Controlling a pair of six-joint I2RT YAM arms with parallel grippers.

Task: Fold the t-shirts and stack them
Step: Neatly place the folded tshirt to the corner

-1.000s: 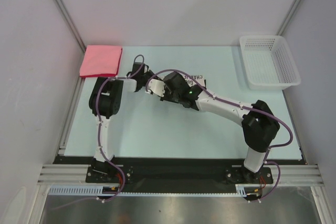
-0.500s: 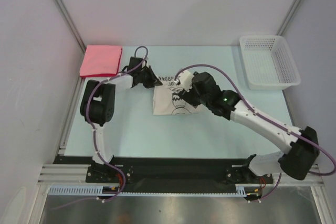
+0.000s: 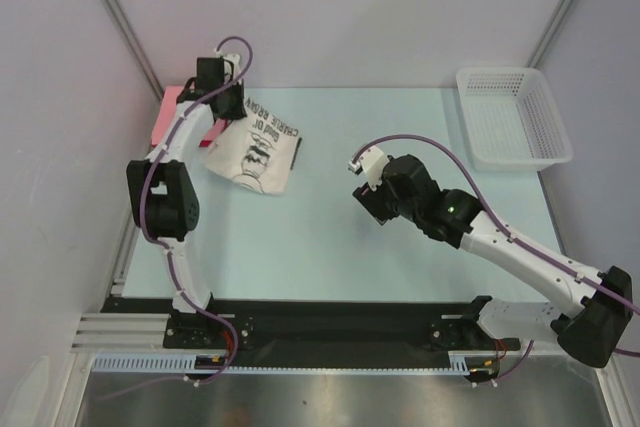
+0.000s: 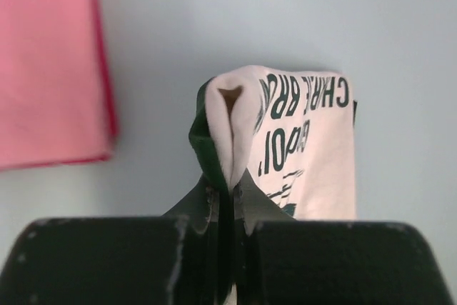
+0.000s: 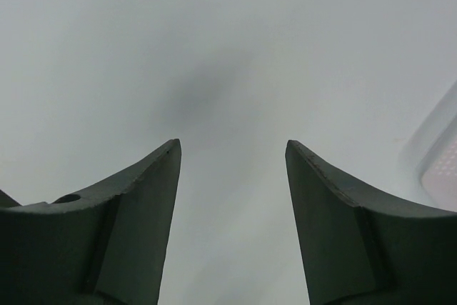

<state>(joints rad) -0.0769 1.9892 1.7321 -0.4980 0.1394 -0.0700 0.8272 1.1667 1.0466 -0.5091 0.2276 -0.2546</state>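
Note:
My left gripper has the Charlie Brown shirt. It will let go of it on top of the folded pink-red shirt (image 3: 187,115) (image 4: 21,69).
The folded cream-and-green Charlie Brown shirt (image 3: 255,150) hangs lifted at the back left of the table, lettering showing. My left gripper (image 3: 220,115) is shut on its top edge; the left wrist view shows the cloth (image 4: 300,148) pinched between the shut jaws (image 4: 232,191). The pink-red shirt (image 3: 165,119) lies folded at the back left corner, mostly hidden by the left arm, and shows at the left of the left wrist view (image 4: 46,62). My right gripper (image 3: 368,199) is open and empty over bare table at the centre (image 5: 232,149).
A white mesh basket (image 3: 512,117) stands at the back right. Grey walls close in the table on the left, back and right. The arm bases sit on the black rail at the near edge.
My left gripper has carried the Charlie Brown shirt left and back, beside the pink-red shirt. My right gripper has let go of the shirt and drawn back toward the table's centre, now open.

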